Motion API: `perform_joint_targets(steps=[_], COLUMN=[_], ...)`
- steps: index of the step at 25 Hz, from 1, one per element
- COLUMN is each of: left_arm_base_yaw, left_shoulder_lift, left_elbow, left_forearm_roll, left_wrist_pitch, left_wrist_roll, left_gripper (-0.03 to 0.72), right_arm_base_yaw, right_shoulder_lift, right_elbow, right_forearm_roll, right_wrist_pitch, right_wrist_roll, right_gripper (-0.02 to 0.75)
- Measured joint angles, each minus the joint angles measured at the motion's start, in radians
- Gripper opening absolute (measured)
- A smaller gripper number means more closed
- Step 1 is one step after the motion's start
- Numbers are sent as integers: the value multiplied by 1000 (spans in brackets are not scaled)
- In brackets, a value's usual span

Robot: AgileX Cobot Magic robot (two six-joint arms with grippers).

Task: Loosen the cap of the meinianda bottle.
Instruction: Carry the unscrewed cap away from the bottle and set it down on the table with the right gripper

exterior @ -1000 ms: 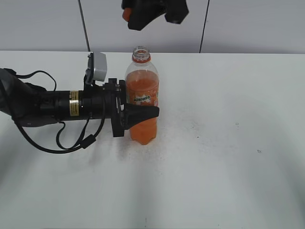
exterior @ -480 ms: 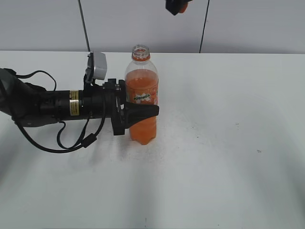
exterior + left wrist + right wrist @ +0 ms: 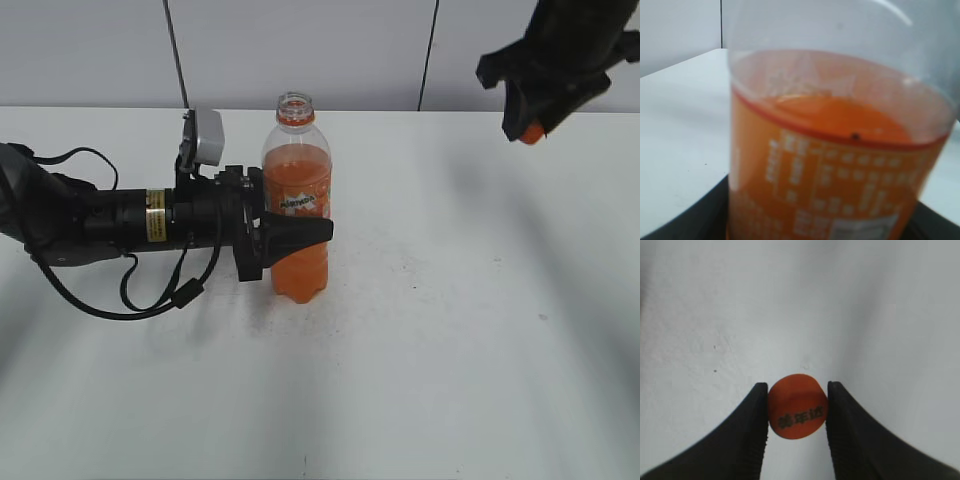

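Note:
Next, my right gripper sets the orange cap down on the white table [image 3: 572, 304] next to the nearer small dark speck.
The meinianda bottle [image 3: 297, 200] stands upright on the white table, its neck open with no cap on it. My left gripper [image 3: 300, 236] is shut on the bottle's body from the left; in the left wrist view the bottle [image 3: 835, 165] fills the frame. My right gripper [image 3: 530, 125] is high at the right, above the table, and is shut on the orange cap [image 3: 533, 132]. In the right wrist view the cap [image 3: 797, 406] sits between the two black fingers [image 3: 797, 412], its printed face towards the camera.
The white table [image 3: 450, 330] stretches to the right and front of the bottle. A grey panelled wall [image 3: 350, 50] stands behind it. The left arm and its cable [image 3: 130, 290] lie across the table's left side.
My right gripper has carried the cap from above the bottle's neck to the right and lower. The bottle and the left gripper have not moved.

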Motion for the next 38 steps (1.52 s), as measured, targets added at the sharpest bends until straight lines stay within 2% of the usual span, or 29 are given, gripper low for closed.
perform_joint_targets(steps=[7,17,26,38], left_arm_base_yaw=[0,0,0,0], left_shoulder_lift=[0,0,0,0], left_elbow=[0,0,0,0], left_forearm_roll=[-1,-1,-1,-1], left_wrist_pitch=[2,2,1,1], left_wrist_roll=[-12,-15,-15,-15], left_gripper=[425,425,425,425], right_arm_base_yaw=[-158,-264,-269,-269], right_shoulder_lift=[0,0,-1,36], right_elbow=[244,530,635,648], right_forearm_roll=[143,188,147,141], right_wrist_pitch=[-135,-347,-410,-429], right_wrist_roll=[6,7,7,7], right_gripper=[273,272,272,272])
